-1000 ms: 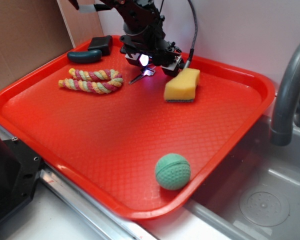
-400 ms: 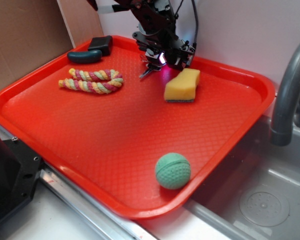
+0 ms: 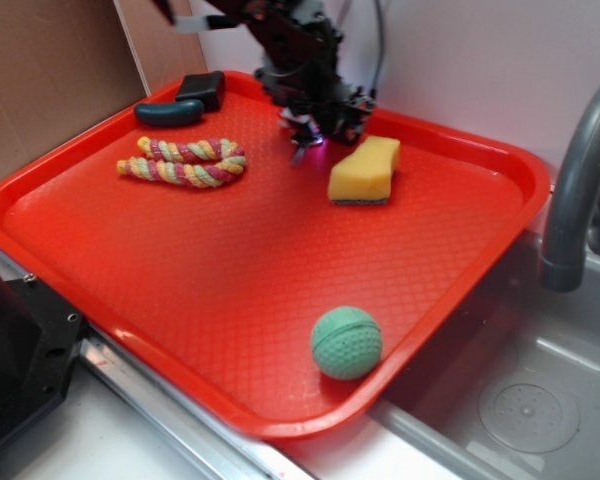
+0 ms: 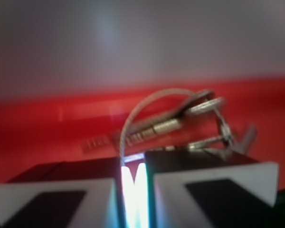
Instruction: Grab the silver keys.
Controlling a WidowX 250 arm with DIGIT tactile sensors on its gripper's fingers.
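My gripper is pinching only the thin wire ring, with the silver keys beyond its fingers, so next I open wide and close around the bunch (image 4: pixel 180 122).
The silver keys (image 3: pixel 300 152) hang in a small bunch just under my gripper (image 3: pixel 303 130), at the back of the red tray (image 3: pixel 180 300), left of the yellow sponge (image 3: pixel 365 170). Up close in the wrist view, the keys (image 4: pixel 161 127) and their thin wire ring show blurred against the tray's red floor. The ring's wire runs down into the narrow slit between the jaws of my gripper (image 4: pixel 133 164), which is shut on it. The black fingers (image 4: pixel 194 164) hide the lower part of the bunch.
A striped rope toy (image 3: pixel 185 162) lies left of the gripper. Behind it are a dark teal handle (image 3: pixel 168 112) and a black block (image 3: pixel 202 88). A green ball (image 3: pixel 346 342) sits near the tray's front edge. A grey faucet (image 3: pixel 580 180) and a sink (image 3: pixel 520 400) are to the right.
The gripper has closed and shifted slightly right, with the keys moving along under it toward the sponge. A light between the fingers shows more dimly in the exterior view.
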